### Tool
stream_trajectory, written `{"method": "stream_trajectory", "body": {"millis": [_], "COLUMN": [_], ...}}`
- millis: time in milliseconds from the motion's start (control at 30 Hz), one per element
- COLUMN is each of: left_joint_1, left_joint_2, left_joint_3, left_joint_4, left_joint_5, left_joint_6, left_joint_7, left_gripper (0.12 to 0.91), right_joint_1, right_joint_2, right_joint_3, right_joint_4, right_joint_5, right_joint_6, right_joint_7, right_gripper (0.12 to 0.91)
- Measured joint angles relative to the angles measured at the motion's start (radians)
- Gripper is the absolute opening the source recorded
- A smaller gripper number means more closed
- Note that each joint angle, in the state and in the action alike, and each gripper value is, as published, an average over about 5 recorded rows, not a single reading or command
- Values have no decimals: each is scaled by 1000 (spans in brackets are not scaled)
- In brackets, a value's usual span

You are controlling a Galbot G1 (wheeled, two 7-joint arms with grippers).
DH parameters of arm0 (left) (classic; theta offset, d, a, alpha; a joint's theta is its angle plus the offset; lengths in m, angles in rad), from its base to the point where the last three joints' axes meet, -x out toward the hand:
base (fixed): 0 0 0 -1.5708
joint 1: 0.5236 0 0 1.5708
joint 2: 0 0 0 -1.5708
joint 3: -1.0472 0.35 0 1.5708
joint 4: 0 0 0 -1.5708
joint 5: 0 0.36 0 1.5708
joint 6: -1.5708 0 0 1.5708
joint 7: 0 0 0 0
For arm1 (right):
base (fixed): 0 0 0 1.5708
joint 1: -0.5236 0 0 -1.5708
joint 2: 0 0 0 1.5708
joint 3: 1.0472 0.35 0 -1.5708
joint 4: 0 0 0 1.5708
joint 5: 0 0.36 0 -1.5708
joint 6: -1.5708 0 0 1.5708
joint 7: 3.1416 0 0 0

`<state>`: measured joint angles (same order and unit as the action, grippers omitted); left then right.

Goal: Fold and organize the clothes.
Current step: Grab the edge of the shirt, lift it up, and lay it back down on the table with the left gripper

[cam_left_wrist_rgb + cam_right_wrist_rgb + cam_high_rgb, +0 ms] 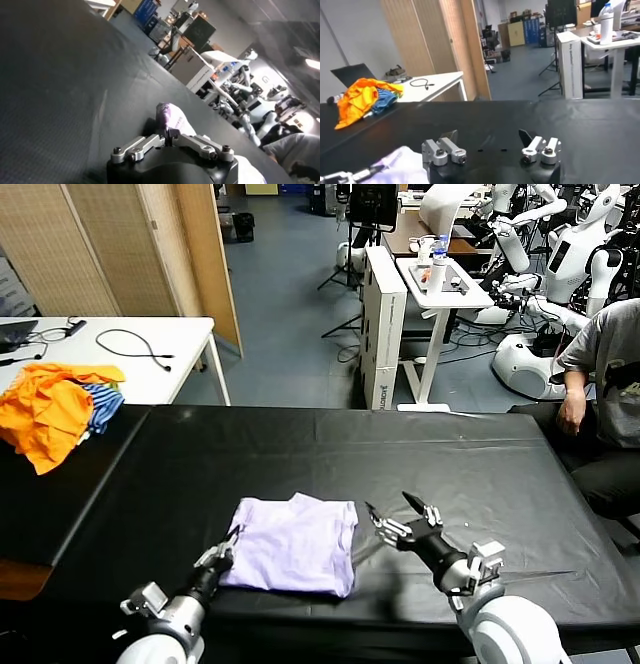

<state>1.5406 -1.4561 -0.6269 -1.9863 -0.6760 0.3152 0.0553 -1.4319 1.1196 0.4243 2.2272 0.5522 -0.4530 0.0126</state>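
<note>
Next, my left gripper sets the lavender T-shirt, now folded on the black table, down and lets it go near the black table's front edge (241,541), a little closer to the orange garments.
The pale lavender T-shirt (295,544) lies folded into a rough rectangle on the black table (300,454), near the front edge. My left gripper (232,537) is shut on the shirt's left edge; in the left wrist view (167,134) the lavender cloth (170,116) is pinched between its fingers. My right gripper (390,512) is open and empty, just right of the shirt's right edge and well above the table. In the right wrist view (487,137) its fingertips (451,137) stand wide apart, with a bit of the shirt (402,162) showing to one side.
A pile of orange garments (50,409) with a blue-and-white striped one (103,402) lies at the table's far left. A white table (130,354) with cables stands behind it. A seated person (600,384) is at the far right.
</note>
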Motion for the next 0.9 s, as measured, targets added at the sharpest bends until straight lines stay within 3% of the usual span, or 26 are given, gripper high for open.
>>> {"method": "stream_trajectory", "body": {"millis": [300, 733, 900], "left_joint_1": [21, 85, 108], "left_joint_2": [86, 364, 421], "left_joint_3": [-78, -325, -415], "left_joint_4": [-64, -125, -151], "left_joint_5": [227, 235, 281], "left_joint_6": [1, -4, -7], "left_joint_7": [-19, -15, -22], "left_gripper": [171, 171, 171], "right_joint_1": [-8, 11, 6], "right_joint_2": [3, 13, 19], "right_joint_3": [-12, -41, -42], "right_joint_4": [-51, -101, -109], "right_joint_5": [-57, -68, -73], "right_joint_6": [10, 12, 16], "right_joint_7": [-1, -1, -1], "right_gripper": [907, 907, 907]}}
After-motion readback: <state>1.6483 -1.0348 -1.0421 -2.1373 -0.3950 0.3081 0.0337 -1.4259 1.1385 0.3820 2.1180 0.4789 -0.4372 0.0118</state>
